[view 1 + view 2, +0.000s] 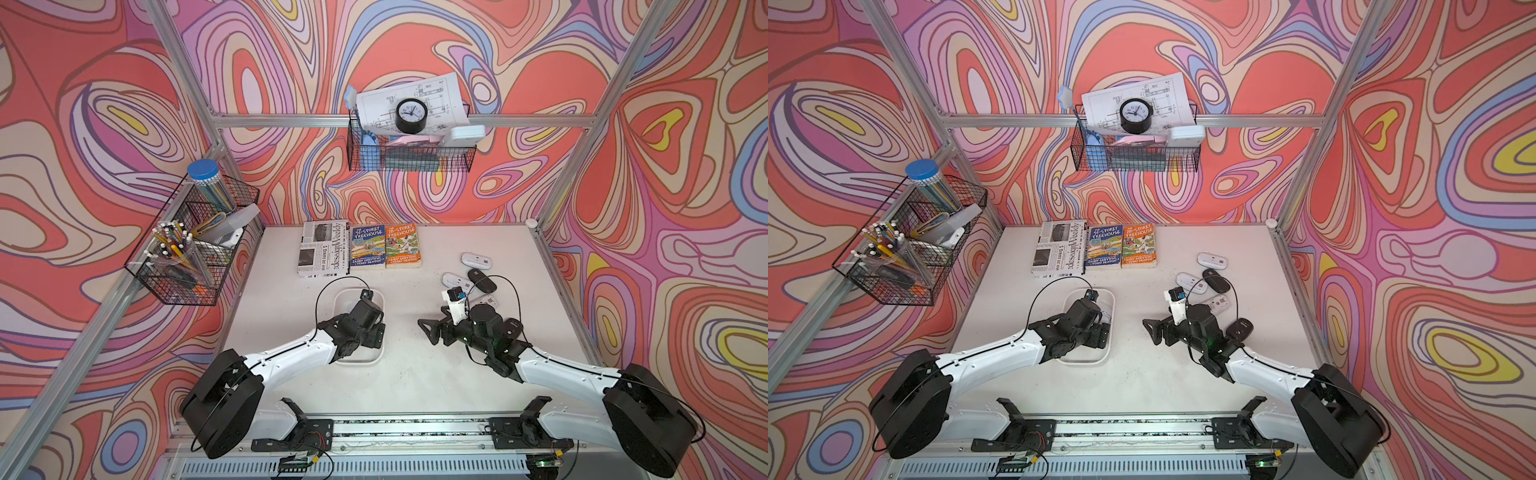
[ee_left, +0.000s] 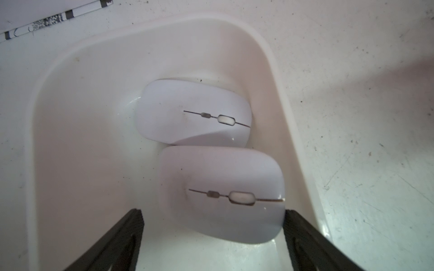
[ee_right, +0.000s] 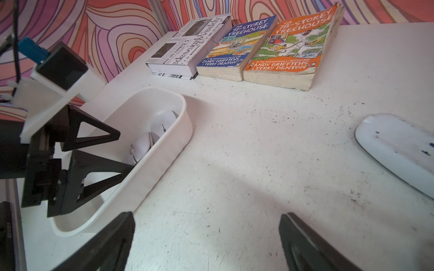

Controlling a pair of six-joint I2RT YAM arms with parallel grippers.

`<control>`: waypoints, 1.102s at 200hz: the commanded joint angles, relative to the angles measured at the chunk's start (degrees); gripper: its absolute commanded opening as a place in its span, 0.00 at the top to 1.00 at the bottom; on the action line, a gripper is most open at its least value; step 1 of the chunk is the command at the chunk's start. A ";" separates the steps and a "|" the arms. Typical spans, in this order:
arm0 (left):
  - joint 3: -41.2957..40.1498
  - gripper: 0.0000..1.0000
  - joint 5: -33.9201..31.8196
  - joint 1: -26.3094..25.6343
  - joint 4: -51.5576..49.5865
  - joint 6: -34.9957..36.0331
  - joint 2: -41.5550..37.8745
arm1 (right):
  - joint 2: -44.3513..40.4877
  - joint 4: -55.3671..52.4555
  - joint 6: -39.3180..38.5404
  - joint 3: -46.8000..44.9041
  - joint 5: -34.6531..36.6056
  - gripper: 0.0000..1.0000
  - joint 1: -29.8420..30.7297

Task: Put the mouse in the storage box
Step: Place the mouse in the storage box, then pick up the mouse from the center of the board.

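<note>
Next, I bring my right gripper to the upturned white mouse that lies between the two black mice and close it on the long sides [image 1: 485, 301].
The white storage box [image 1: 358, 363] lies on the table's left half, also seen in the other top view [image 1: 1083, 362]. Two white mice lie side by side in it, the farther mouse [image 2: 192, 112] and the nearer mouse [image 2: 220, 185]. My left gripper [image 2: 212, 212] hangs inside the box, open, its jaws on either side of the nearer mouse, which rests on the box floor. My right gripper [image 1: 427, 331] hovers open and empty over the table's middle. Several more mice lie on the right: a white one [image 1: 476, 260], a black one [image 1: 482, 280] and an upturned white one [image 3: 397, 150].
Two Treehouse paperbacks [image 1: 386, 246] and a newsprint-covered book [image 1: 322, 248] lie along the back edge. A black wire basket [image 1: 195, 245] of pens hangs on the left frame and another [image 1: 409, 153] with a clock on the back rail. Another black mouse [image 1: 1239, 328] sits beside my right wrist.
</note>
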 commanded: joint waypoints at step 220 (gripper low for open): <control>8.00 0.09 6.50 -0.01 -23.09 -7.84 -19.88 | 21.57 -52.87 28.71 32.75 21.57 0.09 -17.54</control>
